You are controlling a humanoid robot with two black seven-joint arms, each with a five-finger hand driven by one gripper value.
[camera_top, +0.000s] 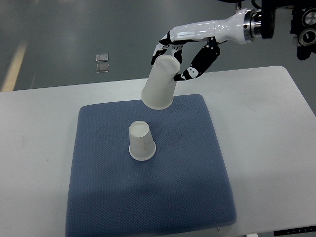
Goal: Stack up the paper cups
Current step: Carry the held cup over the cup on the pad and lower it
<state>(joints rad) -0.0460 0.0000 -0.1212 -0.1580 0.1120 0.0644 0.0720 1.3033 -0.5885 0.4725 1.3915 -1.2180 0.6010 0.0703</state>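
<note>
My right gripper should release the held cup over the top of the standing white paper cup [140, 123]. The held cup now hangs above and behind it.
A white paper cup [141, 141] stands upside down near the middle of the blue mat [148, 197]. My right hand [177, 57] reaches in from the upper right and is shut on a second white paper cup [160, 84]. That cup hangs in the air, tilted, with its wide mouth pointing down and to the left. It is above and slightly behind the standing cup, not touching it. The fingers wrap the held cup's narrow end, with the thumb on its right side.
The blue mat lies on a white table [276, 128] whose right edge runs close to the picture's border. Beyond the table's far edge is grey floor with two small metal plates [102, 63] and a yellow line [14, 64].
</note>
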